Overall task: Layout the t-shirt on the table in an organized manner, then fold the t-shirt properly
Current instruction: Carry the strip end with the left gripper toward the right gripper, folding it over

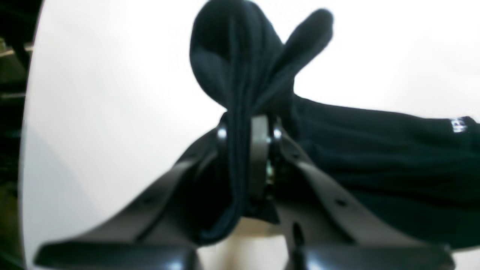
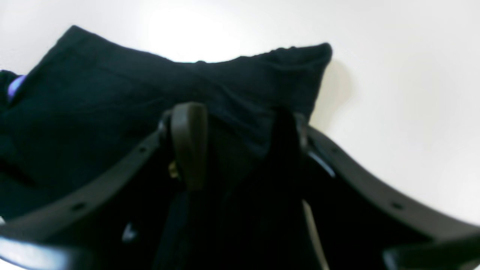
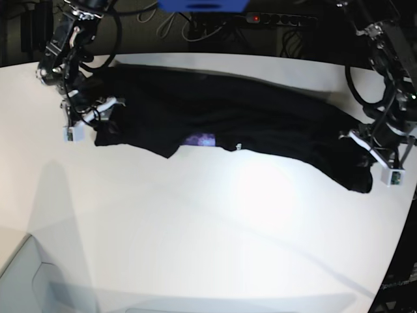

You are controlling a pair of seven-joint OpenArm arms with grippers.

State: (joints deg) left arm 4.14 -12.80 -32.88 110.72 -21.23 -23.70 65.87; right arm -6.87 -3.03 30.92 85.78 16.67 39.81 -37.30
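I should use my left gripper to lay the black t-shirt's bunched end down on the shirt's middle (image 3: 206, 128) next to the purple patch.
The black t-shirt (image 3: 247, 124) lies stretched in a long band across the back of the white table (image 3: 195, 228), with a purple patch (image 3: 201, 139) showing at its front edge. At the shirt's right end, my left gripper (image 3: 365, 153) is shut on a bunched fold of the cloth (image 1: 240, 56), which sticks up past the fingertips in the left wrist view. My right gripper (image 2: 238, 127) is at the shirt's left end (image 3: 98, 120). Its jaws stand wide apart around the shirt's edge (image 2: 112, 112), so it is open. The table (image 2: 393, 93) shows beyond.
A power strip (image 3: 280, 19), cables and a blue object (image 3: 202, 5) sit behind the table's far edge. The table's edge curves down the right side (image 3: 397, 261). A pale grey surface (image 3: 26, 280) shows at the lower left corner.
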